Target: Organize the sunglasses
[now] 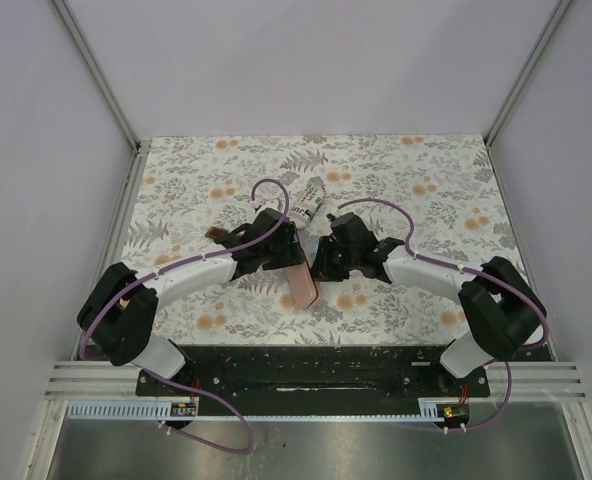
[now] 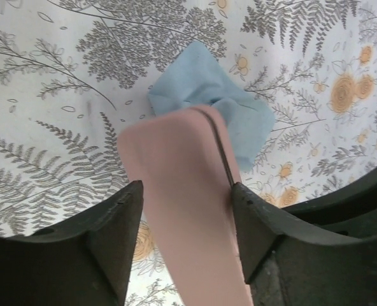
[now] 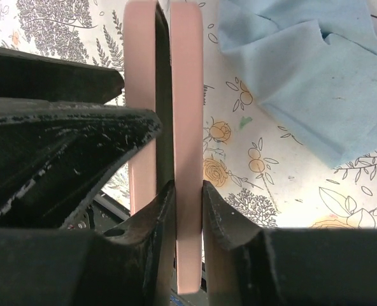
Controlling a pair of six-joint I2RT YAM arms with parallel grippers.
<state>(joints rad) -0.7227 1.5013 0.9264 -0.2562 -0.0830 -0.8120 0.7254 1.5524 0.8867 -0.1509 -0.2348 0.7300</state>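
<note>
The pink hard case is slightly open and clamped across its width by my left gripper, so my left gripper will pinch one half (image 3: 141,76) while my right gripper opens the other.
The pink hard case (image 1: 302,285) hangs tilted between both grippers at the table's middle. My left gripper (image 2: 187,191) spans its width, and both fingers touch its sides. My right gripper (image 3: 188,191) is shut on one half of the case (image 3: 187,95); one finger sits in the dark gap between the halves, which stand slightly apart. A small brown piece (image 1: 216,236), possibly the brown sunglasses, shows beside the left arm. The white sunglasses are out of view.
A crumpled blue cloth (image 2: 201,95) lies on the floral tablecloth (image 1: 426,200) just beyond the case, also in the right wrist view (image 3: 303,76). A white object with printed lettering (image 1: 309,203) lies behind the grippers. White walls enclose the table.
</note>
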